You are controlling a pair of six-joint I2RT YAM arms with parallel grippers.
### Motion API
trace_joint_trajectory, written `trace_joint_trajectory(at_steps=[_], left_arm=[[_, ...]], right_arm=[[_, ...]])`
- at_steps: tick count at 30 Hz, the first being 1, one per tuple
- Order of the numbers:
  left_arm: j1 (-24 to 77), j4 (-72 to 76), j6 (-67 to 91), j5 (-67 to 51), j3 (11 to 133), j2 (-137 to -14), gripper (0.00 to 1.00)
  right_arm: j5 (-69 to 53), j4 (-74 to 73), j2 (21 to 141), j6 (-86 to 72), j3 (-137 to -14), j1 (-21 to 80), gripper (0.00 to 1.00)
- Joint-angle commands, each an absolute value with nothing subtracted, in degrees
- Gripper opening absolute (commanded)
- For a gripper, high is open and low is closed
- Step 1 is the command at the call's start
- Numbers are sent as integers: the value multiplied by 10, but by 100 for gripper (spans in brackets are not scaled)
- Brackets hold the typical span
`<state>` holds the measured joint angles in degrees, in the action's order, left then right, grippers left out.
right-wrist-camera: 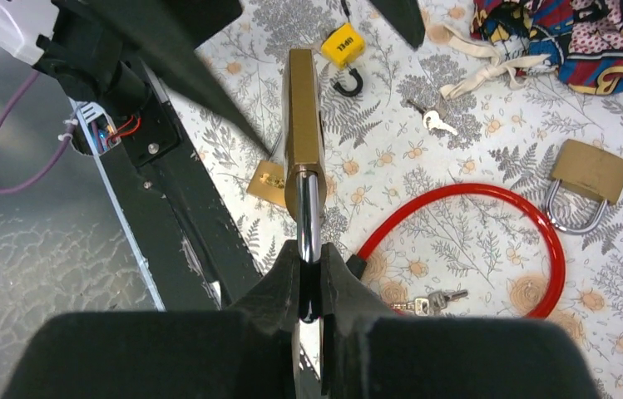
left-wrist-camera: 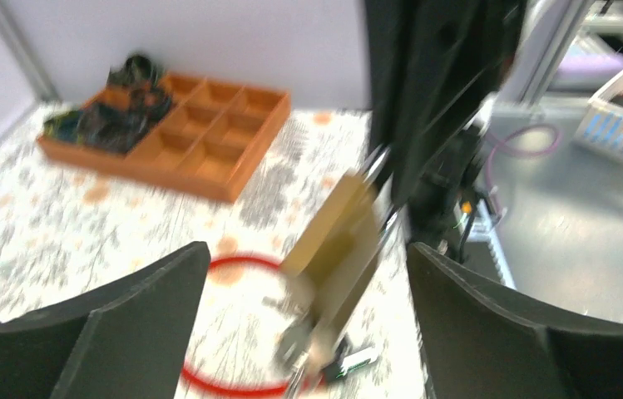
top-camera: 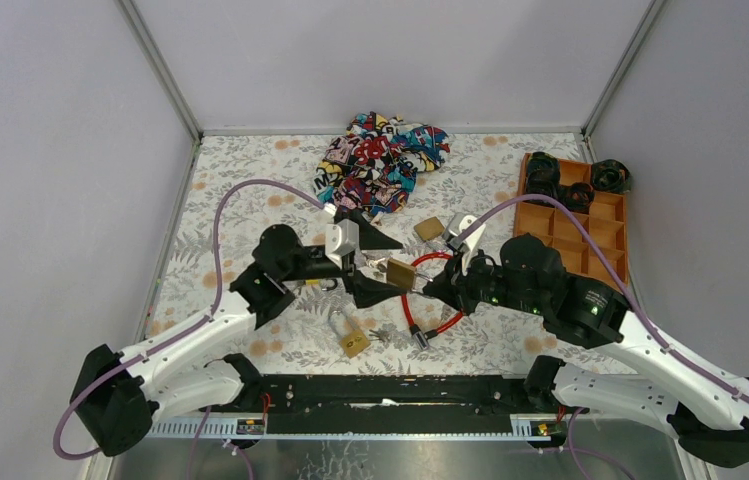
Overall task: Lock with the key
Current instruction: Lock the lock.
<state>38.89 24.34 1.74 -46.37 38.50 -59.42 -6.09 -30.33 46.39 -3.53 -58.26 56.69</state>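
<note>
My right gripper has the brass padlock. Next, I set it down on the table [top-camera: 290, 316] [right-wrist-camera: 264, 56] just in front of the yellow padlock.
A brass padlock [top-camera: 401, 274] is held in the air over the table's middle. My right gripper [right-wrist-camera: 309, 266] is shut on its steel shackle [right-wrist-camera: 310, 208], and the brass body [right-wrist-camera: 304, 116] points away from it. My left gripper [top-camera: 395, 265] is open, with one finger on each side of the lock body and not touching it. In the blurred left wrist view the padlock [left-wrist-camera: 337, 241] sits between the open fingers [left-wrist-camera: 150, 307]. A blurred metal piece, perhaps a key [left-wrist-camera: 299, 349], hangs at its lower end.
A red cable lock [top-camera: 428, 305] lies under the grippers. Loose keys [right-wrist-camera: 434, 122] and another key set [right-wrist-camera: 437, 299] lie on the table. Other padlocks lie around: a yellow one [right-wrist-camera: 343, 43], a brass one [right-wrist-camera: 590, 170] and a brass one near the front [top-camera: 354, 342]. A patterned cloth [top-camera: 380, 158] is at the back and an orange tray [top-camera: 590, 235] at the right.
</note>
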Motion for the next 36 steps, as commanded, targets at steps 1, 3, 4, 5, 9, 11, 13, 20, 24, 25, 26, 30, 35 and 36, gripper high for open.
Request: trace_joint_trajectory(at_steps=[1, 3, 4, 5, 9, 11, 13, 20, 24, 25, 26, 30, 35, 36], left_arm=[[322, 21, -165, -576, 409, -603, 98], [307, -35, -212, -600, 424, -605, 98], [307, -41, -216, -604, 428, -604, 97], [307, -38, -210, -612, 430, -603, 94], [307, -11, -183, -645, 431, -598, 75], [307, -15, -177, -666, 435, -593, 70], [307, -28, -176, -683, 440, -588, 72], [356, 27, -91, -597, 433, -588, 52], [357, 69, -49, -591, 431, -598, 41], [358, 75, -47, -592, 431, -598, 36], [358, 77, -47, -595, 431, -598, 31], [361, 68, -55, -605, 433, -598, 0], [360, -31, -155, -575, 443, -589, 0], [358, -60, -190, -562, 444, -587, 0]], right_arm=[[-89, -261, 459, -35, -615, 563, 0], [-122, -275, 471, -25, -627, 563, 0], [-127, -282, 477, -21, -633, 563, 0], [-127, -286, 482, -17, -636, 563, 0], [-127, -288, 489, -8, -642, 563, 0], [-123, -293, 493, -7, -646, 563, 0], [-118, -299, 494, -6, -649, 563, 0], [-122, -291, 493, -10, -648, 563, 0], [-126, -290, 493, -13, -647, 563, 0], [-126, -290, 492, -14, -647, 563, 0], [-126, -290, 492, -14, -646, 564, 0], [-122, -289, 487, -15, -643, 563, 0], [-100, -305, 470, -8, -651, 563, 0], [-93, -313, 468, -4, -655, 563, 0]])
